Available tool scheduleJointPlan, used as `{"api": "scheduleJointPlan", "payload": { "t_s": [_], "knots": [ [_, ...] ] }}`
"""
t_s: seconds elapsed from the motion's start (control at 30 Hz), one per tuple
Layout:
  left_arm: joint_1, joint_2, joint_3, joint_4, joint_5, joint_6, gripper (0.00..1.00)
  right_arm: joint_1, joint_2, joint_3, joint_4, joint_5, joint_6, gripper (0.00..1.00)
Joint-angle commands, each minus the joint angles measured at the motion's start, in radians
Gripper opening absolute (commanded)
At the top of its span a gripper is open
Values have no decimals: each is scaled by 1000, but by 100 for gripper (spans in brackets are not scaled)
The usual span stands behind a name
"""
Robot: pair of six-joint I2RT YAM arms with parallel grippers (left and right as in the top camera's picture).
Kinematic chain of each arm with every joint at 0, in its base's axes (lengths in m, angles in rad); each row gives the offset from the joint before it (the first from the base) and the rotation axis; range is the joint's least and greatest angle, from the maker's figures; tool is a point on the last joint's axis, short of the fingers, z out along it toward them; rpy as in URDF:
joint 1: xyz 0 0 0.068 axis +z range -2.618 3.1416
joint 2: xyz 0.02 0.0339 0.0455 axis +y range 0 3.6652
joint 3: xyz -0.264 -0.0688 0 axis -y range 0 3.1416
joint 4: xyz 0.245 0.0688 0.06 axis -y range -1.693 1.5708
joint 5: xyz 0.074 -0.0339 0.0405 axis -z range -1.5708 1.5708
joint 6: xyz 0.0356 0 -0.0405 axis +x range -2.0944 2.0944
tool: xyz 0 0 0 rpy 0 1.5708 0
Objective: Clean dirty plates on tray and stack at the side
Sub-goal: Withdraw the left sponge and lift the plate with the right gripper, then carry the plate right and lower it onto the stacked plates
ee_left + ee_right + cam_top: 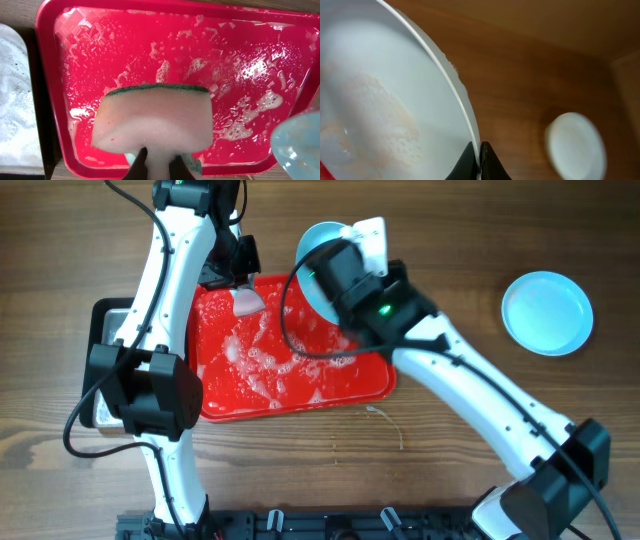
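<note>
Next, my right gripper sets the pale turquoise plate down on top of the second plate (548,312) (576,147) that is on the table.
The red tray (350,380) lies at centre-left, wet with soapy foam; it fills the left wrist view (50,60). My right gripper (352,248) is shut on the rim of a pale turquoise plate (318,265), held tilted over the tray's far right corner. In the right wrist view the fingers (479,160) pinch the plate (380,100), which carries soapy streaks. My left gripper (243,280) is shut on a foamy sponge (248,302) with a green scouring side, above the tray's far edge; the fingers (162,167) squeeze the sponge (152,122). A second plate (546,312) lies on the table at right. A third plate is not seen.
A black-rimmed metal tray (104,330) with suds sits left of the red tray, mostly under my left arm; its sudsy surface shows in the left wrist view (12,100). Wooden table (470,240) surrounds everything.
</note>
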Motion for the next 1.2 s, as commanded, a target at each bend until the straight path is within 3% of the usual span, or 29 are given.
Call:
{"api": "scheduleJointPlan", "payload": {
  "t_s": [0.0,0.2,0.37,0.53,0.63,0.87,1.0,1.07,1.17],
  "knots": [
    [1,-25,20,3,-14,-13,4,76,-18,4,6,247,-18,4],
    [3,-25,20,21,-29,-13,4,127,8,-55,11,270,11,4],
    [7,-25,20,37,-29,-13,4,169,8,-95,66,699,10,4],
    [12,-24,18,40,-36,-13,4,232,8,-115,71,612,93,4],
    [19,-22,14,40,-41,-13,4,237,8,-141,92,719,51,4],
    [28,-18,14,40,-40,-13,4,246,7,-153,139,719,35,4],
    [28,-18,14,40,-40,-13,4,221,4,-153,112,411,55,4],
    [28,-18,14,40,-40,-13,4,167,3,-153,62,195,145,4],
    [28,-18,14,40,-40,-13,4,31,1,-153,26,-132,163,4]
  ]
}}
